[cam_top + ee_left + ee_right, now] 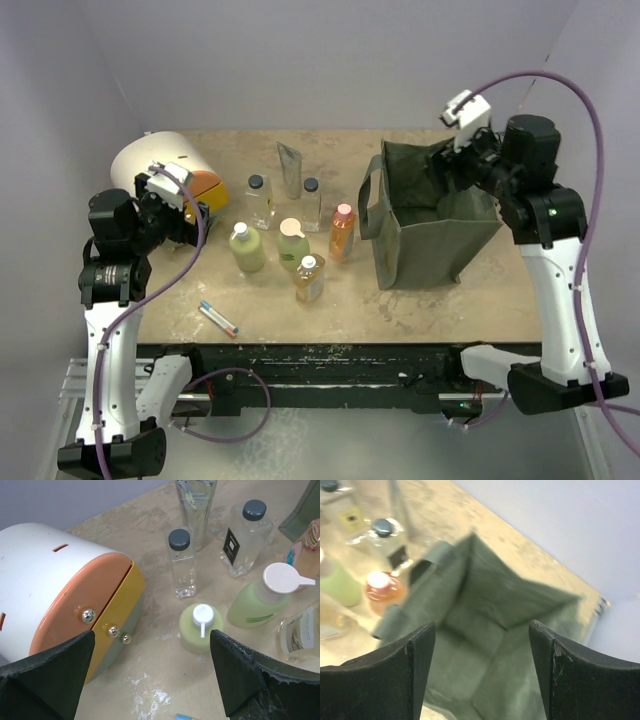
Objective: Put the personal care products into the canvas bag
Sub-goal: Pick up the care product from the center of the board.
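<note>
The orange bottle beside the canvas bag is next for my right gripper, which should go to it and close on the bottle's pink cap (344, 210) (379, 580).
The olive canvas bag (430, 215) stands open at the right. My right gripper (447, 165) hovers open and empty over its mouth; the right wrist view looks into the bag's bare inside (490, 645) between the gripper (480, 680). The products stand in the middle: two clear black-capped bottles (259, 200) (311, 203), a silver tube (290, 168), two pale green bottles (246, 248) (293, 243), an amber one (309, 278), an orange one (342, 231). My left gripper (193, 220) is open and empty, left of the pale green pump bottle (201, 628).
A white and orange domed box (160, 165) stands at the far left, close beside my left gripper, and also shows in the left wrist view (60, 590). A thin pen-like stick (218, 317) lies near the table's front edge. Grey walls enclose the back and sides.
</note>
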You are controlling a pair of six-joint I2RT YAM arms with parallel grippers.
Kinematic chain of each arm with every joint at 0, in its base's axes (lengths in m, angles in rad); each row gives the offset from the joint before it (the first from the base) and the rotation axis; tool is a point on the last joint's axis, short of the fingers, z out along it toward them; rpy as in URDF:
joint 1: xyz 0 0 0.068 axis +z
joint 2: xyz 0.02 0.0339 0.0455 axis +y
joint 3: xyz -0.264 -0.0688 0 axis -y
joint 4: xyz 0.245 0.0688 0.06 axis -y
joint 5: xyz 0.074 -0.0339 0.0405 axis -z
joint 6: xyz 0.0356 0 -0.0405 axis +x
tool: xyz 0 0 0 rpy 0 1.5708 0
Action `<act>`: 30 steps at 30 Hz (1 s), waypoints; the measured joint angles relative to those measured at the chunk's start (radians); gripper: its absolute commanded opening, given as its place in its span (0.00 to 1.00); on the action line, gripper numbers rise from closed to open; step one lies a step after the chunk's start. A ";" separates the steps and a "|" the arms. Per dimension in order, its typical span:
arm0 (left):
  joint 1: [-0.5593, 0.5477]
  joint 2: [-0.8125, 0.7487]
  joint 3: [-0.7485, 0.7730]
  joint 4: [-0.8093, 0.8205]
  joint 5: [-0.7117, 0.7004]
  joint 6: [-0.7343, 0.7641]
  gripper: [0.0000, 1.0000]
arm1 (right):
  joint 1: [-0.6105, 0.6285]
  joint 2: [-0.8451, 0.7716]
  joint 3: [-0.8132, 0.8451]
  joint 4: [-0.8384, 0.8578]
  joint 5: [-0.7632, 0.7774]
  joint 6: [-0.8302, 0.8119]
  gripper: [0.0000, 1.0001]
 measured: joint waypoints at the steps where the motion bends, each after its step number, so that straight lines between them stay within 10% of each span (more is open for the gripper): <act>1: 0.000 0.000 -0.001 -0.001 -0.012 -0.001 0.99 | 0.031 0.016 0.009 0.005 -0.017 0.000 0.78; 17: 0.000 0.044 0.002 0.014 -0.106 -0.023 0.99 | 0.500 0.425 0.136 0.039 0.069 -0.068 0.79; 30: 0.000 0.022 -0.012 0.030 -0.068 -0.024 0.99 | 0.524 0.668 0.175 -0.111 0.145 -0.017 0.72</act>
